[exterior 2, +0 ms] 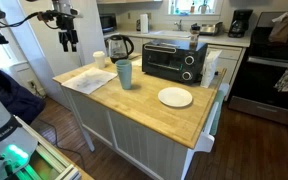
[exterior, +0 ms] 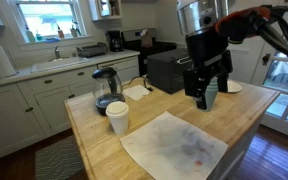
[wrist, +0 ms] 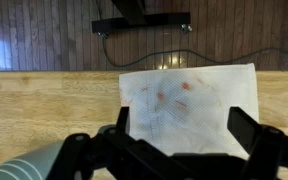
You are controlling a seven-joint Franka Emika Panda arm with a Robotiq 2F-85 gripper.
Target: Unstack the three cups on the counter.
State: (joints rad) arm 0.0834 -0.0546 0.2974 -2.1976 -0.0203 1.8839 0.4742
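Note:
I move my gripper to the teal-blue cup stack next and close it on the stack's rim (exterior: 215, 80), on the side toward the white plate.
The teal-blue cups (exterior 2: 124, 73) stand nested as one stack on the wooden counter (exterior 2: 144, 105), near its middle. In an exterior view the stack (exterior: 212, 97) is partly hidden behind my gripper. My gripper (exterior 2: 68, 45) hangs open and empty, well above the counter's end and apart from the cups; it also shows in an exterior view (exterior: 202, 98). In the wrist view the open fingers (wrist: 184, 128) frame the stained paper towel (wrist: 189, 105). A blurred teal shape (wrist: 24, 168) sits at the lower left, probably a cup.
A white cup (exterior: 117, 117) and a glass kettle (exterior: 106, 88) stand by the counter's edge. A black toaster oven (exterior 2: 174, 60) and a white plate (exterior 2: 175, 97) sit past the cups. The paper towel (exterior 2: 89, 80) lies flat below the gripper.

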